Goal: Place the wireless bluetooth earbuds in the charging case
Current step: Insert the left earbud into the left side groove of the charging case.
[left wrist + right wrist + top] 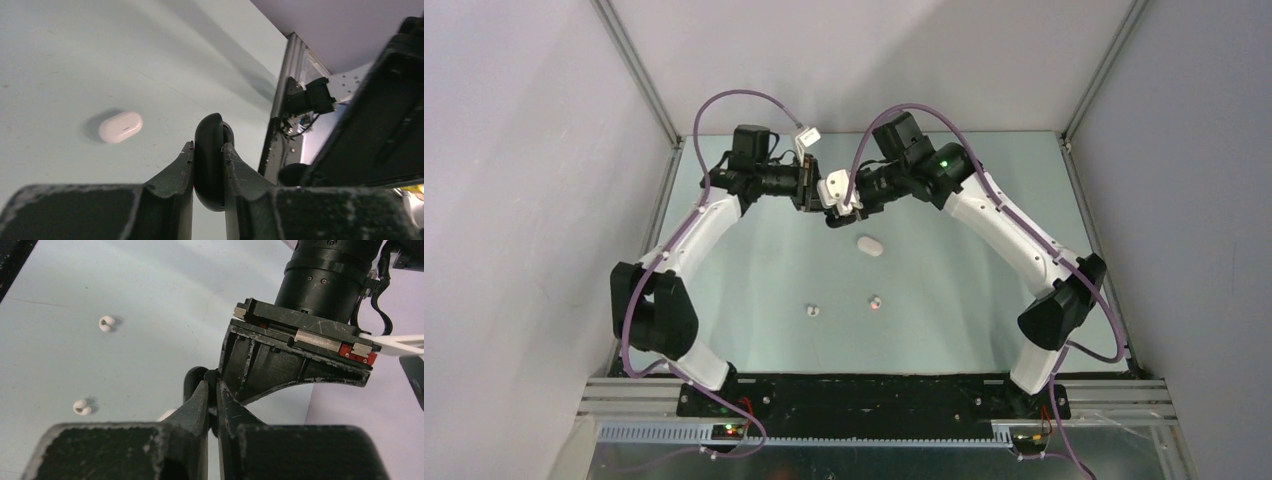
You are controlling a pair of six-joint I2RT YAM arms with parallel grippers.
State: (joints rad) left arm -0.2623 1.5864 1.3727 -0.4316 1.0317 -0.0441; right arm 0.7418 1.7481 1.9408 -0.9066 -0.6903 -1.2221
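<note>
The robot's left gripper should set the black charging case down on the bare table [825,268] next to the white oval case.
My left gripper [208,147] is shut on a black oval charging case [210,165], held edge-on above the table. In the top view the left gripper [817,198] and the right gripper [844,213] meet tip to tip over the far middle of the table. My right gripper [212,385] is shut on a small thin black piece [212,376], seemingly a black earbud, right beside the black case [192,382]. Two white earbuds [814,310] [876,302] lie on the table, also in the right wrist view [106,323] [82,407]. Any other black earbud is hidden.
A white oval case [870,245] lies closed on the table just below the grippers; it also shows in the left wrist view [120,126]. Aluminium frame posts [664,160] and grey walls enclose the table at left, right and back.
</note>
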